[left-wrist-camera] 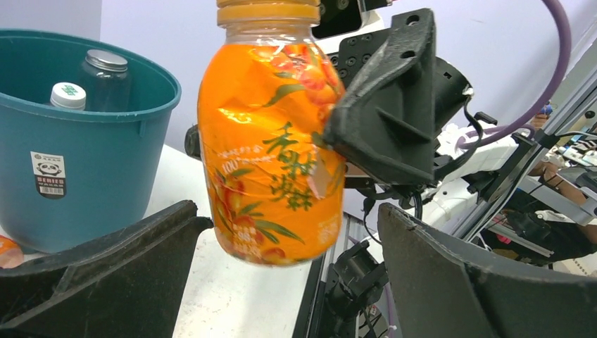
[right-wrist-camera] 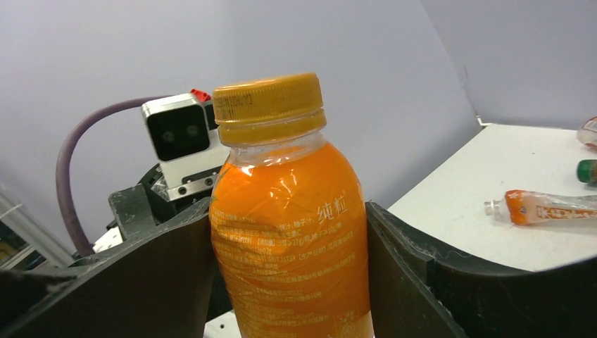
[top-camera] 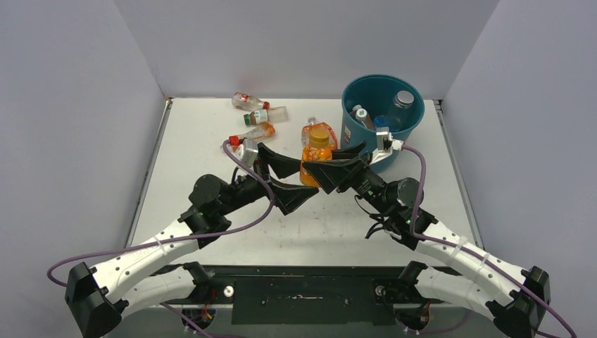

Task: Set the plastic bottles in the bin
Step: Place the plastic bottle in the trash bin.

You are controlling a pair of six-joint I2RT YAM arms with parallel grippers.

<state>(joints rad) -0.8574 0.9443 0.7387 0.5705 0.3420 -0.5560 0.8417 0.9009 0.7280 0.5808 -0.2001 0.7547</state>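
Observation:
I have the body of the orange-capped bottle in my right gripper from the side, so my left gripper will steady its lower end before my right gripper takes the bottle's cap end [top-camera: 319, 135].
My right gripper [top-camera: 318, 160] is shut on an orange-capped, orange-labelled plastic bottle [top-camera: 316, 151] and holds it upright above the table, left of the teal bin [top-camera: 352, 127]. In the right wrist view both fingers [right-wrist-camera: 176, 260] press the bottle's [right-wrist-camera: 292, 232] sides. My left gripper [top-camera: 299, 179] is open just left of it. In the left wrist view the bottle [left-wrist-camera: 271, 141] hangs between and above its spread fingers [left-wrist-camera: 127, 260], apart from them. The bin [left-wrist-camera: 91, 176] holds bottles [top-camera: 403, 102].
Several bottles lie at the back left of the table: a red-capped one [top-camera: 250, 101], a green-capped one [top-camera: 266, 115] and a crushed orange-labelled one [top-camera: 257, 132]. A crushed orange bottle [top-camera: 320, 132] lies behind the held one.

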